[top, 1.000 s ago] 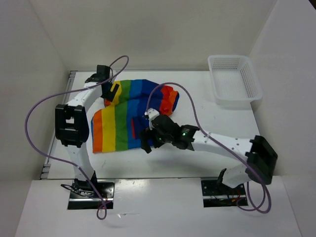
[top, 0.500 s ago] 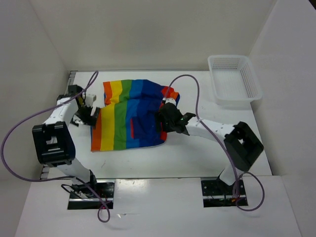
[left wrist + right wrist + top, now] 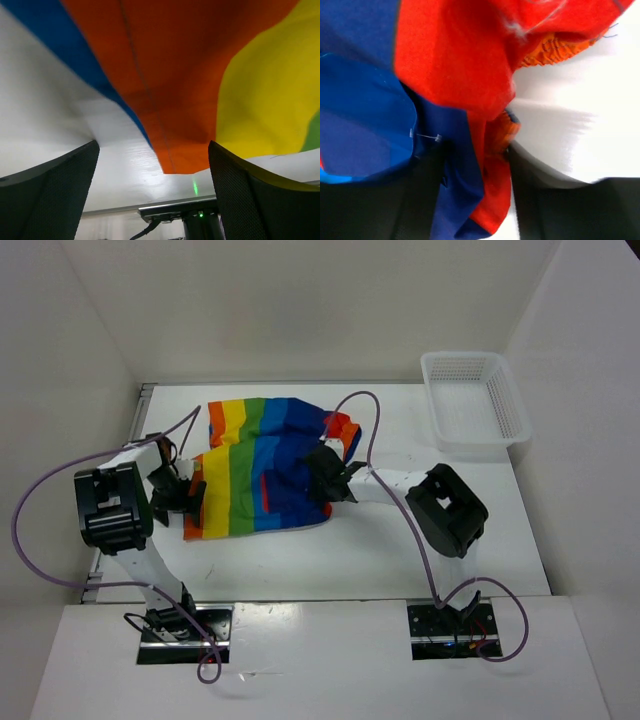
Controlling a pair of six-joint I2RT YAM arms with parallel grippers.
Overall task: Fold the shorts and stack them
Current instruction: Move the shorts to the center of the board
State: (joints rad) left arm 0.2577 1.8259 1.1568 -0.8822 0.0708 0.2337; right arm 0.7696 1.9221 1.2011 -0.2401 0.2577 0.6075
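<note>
The navy and red edge of the shorts lies bunched up. I should pinch the orange corner (image 3: 181, 160) with my left gripper, then lift the shorts taut with both grippers before folding.
The rainbow-striped shorts (image 3: 250, 475) lie spread on the white table (image 3: 400, 540), their right edge bunched up. My left gripper (image 3: 186, 502) sits at their left orange edge. In the left wrist view it (image 3: 152, 150) is open, with the orange corner of the shorts (image 3: 170, 100) reaching between the wide-apart fingers (image 3: 250, 200) and touching neither. My right gripper (image 3: 326, 476) is at the shorts' right edge. In the right wrist view it (image 3: 475, 172) is shut on a fold of navy and red shorts fabric (image 3: 470, 150).
A white mesh basket (image 3: 476, 405) stands at the back right corner. White walls enclose the table on three sides. Purple cables loop over both arms. The right arm's elbow (image 3: 450, 510) is raised right of the shorts.
My left gripper came down from the shorts' top left corner to their lower left edge. My right gripper came down to the right edge and closed on the fabric, which bunched there.
</note>
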